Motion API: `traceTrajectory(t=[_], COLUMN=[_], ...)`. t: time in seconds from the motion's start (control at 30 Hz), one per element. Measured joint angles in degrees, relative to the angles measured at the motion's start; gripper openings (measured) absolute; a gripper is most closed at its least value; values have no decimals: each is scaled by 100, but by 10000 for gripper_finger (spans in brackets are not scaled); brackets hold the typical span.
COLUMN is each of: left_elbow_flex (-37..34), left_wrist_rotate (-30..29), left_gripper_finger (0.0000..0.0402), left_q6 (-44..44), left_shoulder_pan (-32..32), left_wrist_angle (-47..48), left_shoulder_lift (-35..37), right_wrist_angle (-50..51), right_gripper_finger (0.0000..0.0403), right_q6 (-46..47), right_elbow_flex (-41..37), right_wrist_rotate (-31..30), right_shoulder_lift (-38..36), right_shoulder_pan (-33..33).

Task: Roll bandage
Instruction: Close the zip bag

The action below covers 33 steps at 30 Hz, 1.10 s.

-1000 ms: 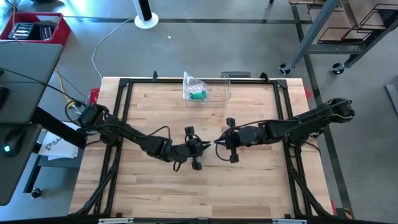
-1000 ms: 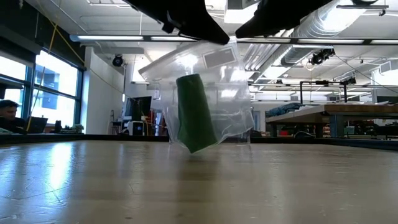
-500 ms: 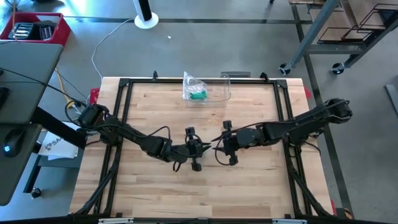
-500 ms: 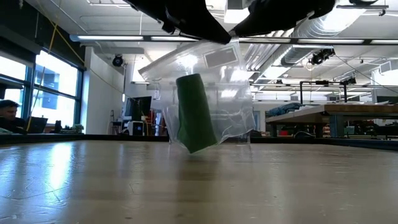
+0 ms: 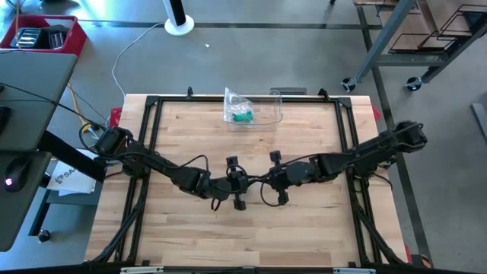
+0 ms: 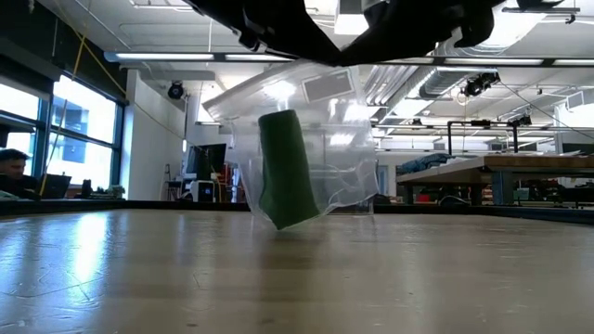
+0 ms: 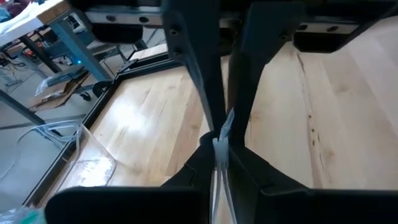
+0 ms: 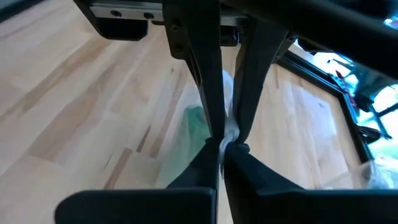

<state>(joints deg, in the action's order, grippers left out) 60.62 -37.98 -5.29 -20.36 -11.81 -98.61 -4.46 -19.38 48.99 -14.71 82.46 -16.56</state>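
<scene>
My grippers meet fingers to fingers on the bag's bunched top edge. So next my right gripper opens and grabs the bag's corner (image 6: 358, 74) closest to it to pull the edge straight.
A clear plastic bag (image 6: 306, 139) with a green bandage roll (image 6: 288, 167) inside hangs between my two grippers at mid-table. My left gripper (image 5: 248, 183) and my right gripper (image 5: 266, 181) face each other, tips close, both shut on the bag's top. In the high view the grippers hide most of the bag. The roll shows past my right fingers (image 8: 196, 134). Whether the bag's lower corner (image 6: 283, 225) touches the table, I cannot tell. My left gripper pinches the clear bag's top edge (image 7: 222, 144) between its two fingers, coming level from the table's left. The bag hangs below the fingers. My right gripper pinches the bag's top edge (image 8: 229, 132) between its two fingers, level from the table's right. The bag and its green roll hang below.
A second clear bag with a green roll (image 5: 240, 113) lies at the far middle of the table, beside a clear container (image 5: 268, 108). A black frame (image 5: 152, 114) runs around the wooden table top. A person sits far off in the room (image 6: 11, 167).
My right gripper has gone toward the table's left edge, closer to my left gripper. The hanging bag has bulged out on one side, and the green roll in it has shifted a little.
</scene>
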Motion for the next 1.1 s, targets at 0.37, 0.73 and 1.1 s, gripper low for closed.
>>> traceTrajectory(t=[0.37,0.73,1.1], left_elbow_flex=[-6,-4,-4], left_wrist_rotate=[-25,-160,-116], left_gripper_finger=[25,26,27], left_q6=[205,791,762], left_shoulder_pan=[-124,-293,-291], left_wrist_angle=[679,1384,1296], left_shoulder_lift=[91,328,330], right_wrist_angle=[251,69,-1057], right_gripper_finger=[1,7,123], right_q6=[434,556,285], right_elbow_flex=[4,18,17], right_wrist_rotate=[-462,-394,-344], right_shoulder_lift=[-47,-237,677], right_shoulder_pan=[-189,-160,-144])
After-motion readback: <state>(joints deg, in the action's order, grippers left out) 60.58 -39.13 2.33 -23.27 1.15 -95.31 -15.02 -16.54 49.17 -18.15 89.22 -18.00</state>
